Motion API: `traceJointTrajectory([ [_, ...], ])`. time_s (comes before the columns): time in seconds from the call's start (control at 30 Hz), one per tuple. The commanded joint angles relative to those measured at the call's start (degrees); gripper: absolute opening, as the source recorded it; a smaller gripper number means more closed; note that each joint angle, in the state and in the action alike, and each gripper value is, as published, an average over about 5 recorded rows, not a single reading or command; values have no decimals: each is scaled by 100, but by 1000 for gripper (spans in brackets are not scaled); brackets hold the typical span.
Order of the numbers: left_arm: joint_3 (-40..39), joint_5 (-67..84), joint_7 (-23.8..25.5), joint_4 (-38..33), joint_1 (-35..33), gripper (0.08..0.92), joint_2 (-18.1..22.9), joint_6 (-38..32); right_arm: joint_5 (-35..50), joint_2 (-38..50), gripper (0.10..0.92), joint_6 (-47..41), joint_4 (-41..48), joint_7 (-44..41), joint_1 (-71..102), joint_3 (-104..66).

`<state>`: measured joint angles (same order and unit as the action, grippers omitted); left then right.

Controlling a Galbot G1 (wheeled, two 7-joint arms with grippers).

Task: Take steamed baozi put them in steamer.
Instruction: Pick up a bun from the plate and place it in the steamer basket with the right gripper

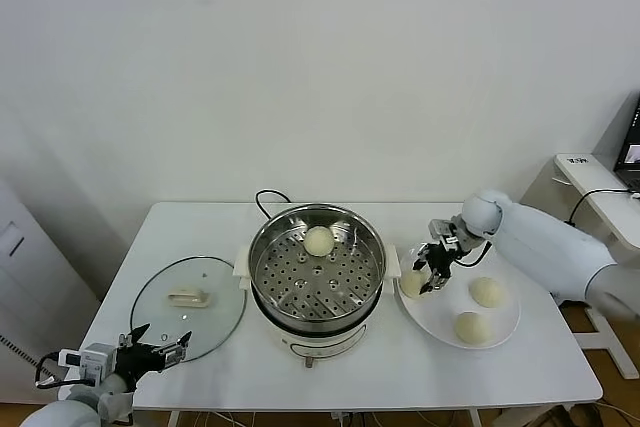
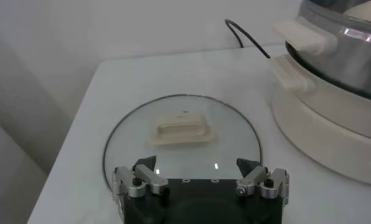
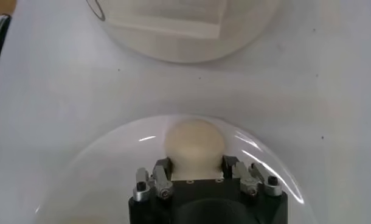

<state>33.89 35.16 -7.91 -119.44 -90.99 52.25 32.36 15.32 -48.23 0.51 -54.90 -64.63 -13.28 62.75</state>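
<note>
The robot's right gripper will release the baozi, now at the white plate's edge, on the steamer's perforated tray [image 1: 287, 268], next to the other baozi toward the glass lid.
The steamer [image 1: 262, 247] stands mid-table with one baozi [image 1: 318, 240] on its perforated tray. Three more baozi are on the white plate [image 1: 440, 315] to its right: two lie free [image 1: 486, 292] [image 1: 470, 327] and one sits at the plate's left edge [image 1: 410, 284]. My right gripper [image 1: 432, 277] is shut on that left bun; in the right wrist view its fingers [image 3: 161, 173] press both sides of the bun [image 3: 194, 143] just above the plate [image 3: 106, 170]. My left gripper [image 1: 158, 344] is open and empty at the table's front left.
The glass lid [image 1: 215, 282] with a cream handle lies flat left of the steamer, just ahead of the left gripper [image 2: 197, 165]. The steamer's black cord [image 1: 268, 197] runs behind it. The steamer's cream base [image 3: 185, 30] is close to the plate.
</note>
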Motion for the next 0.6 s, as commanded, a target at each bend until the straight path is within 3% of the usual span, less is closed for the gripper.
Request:
traceJointTrajectory([
  [0.03,-16,-70,1,12,8,823,-3,15,1102,477,509,-322,-761,-524,-2104,1575],
  [0.33,-71,-75,-6,34,89,823,-17,29,1989,425,509,-850,-1392,-810,-3812,2524],
  [0.6,-113,-77,4,63,136,823,-35,10,3321,-179,509,-1523,-1900,-323,-4119,2511],
])
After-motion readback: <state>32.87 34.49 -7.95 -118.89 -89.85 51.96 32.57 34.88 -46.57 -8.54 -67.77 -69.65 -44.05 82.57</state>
